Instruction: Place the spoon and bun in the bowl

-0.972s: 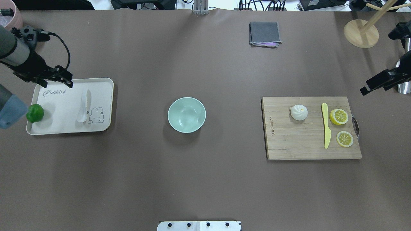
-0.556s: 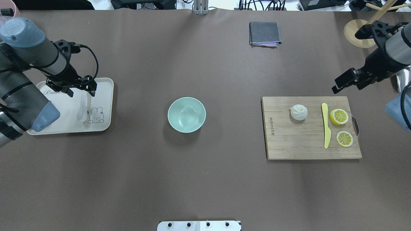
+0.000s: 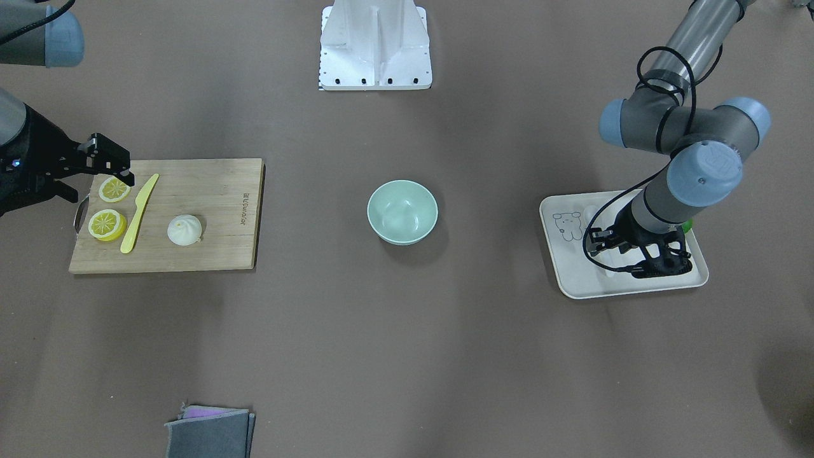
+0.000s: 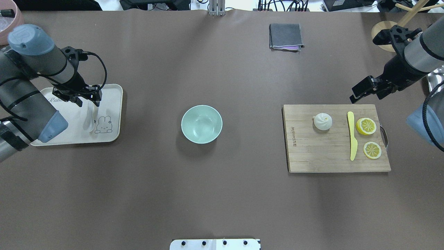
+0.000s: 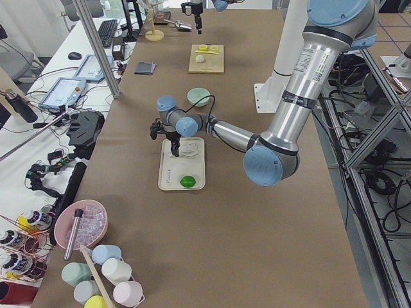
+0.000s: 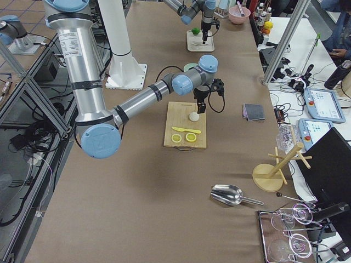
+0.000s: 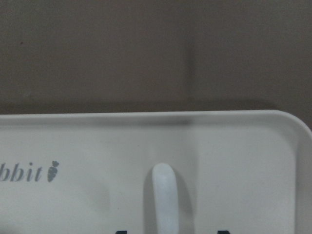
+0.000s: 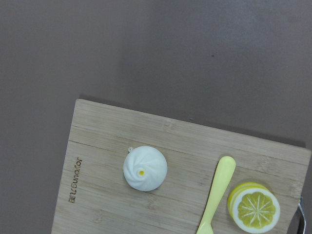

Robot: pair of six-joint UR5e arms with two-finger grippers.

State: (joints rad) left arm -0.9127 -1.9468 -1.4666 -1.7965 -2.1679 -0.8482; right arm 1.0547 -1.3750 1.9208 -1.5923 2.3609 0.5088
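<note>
The white bun is on the wooden cutting board, beside the yellow knife. My right gripper will go there next and close around the middle of the white bun [image 3: 184, 229] [image 8: 145, 168].
The white spoon [image 4: 88, 121] lies on the beige tray [image 4: 111, 133] at the left, handle pointing to the far side. My left gripper [image 4: 88, 101] has begun to close, low over the handle, a finger on each side; the left wrist view shows the handle [image 7: 165, 195] between the tips. The white bun [image 4: 323, 122] sits on the wooden cutting board [image 4: 312, 156] at the right and shows in the right wrist view [image 8: 145, 168]. My right gripper [image 4: 365, 94] is open, above the board near the bun. The mint-green bowl [image 4: 201, 124] stands empty at the centre.
On the board lie a yellow knife [image 4: 352, 139] and two lemon slices [image 4: 366, 126], [image 4: 372, 150]. A green lime [image 5: 187, 181] is on the tray, hidden by my left arm from overhead. A grey cloth [image 4: 285, 36] and a wooden stand [image 4: 383, 36] are at the far side.
My left gripper has moved right over the tray to the spoon's handle. My right gripper has moved left toward the board's far right corner. The right stays open, while the left has begun to close.
</note>
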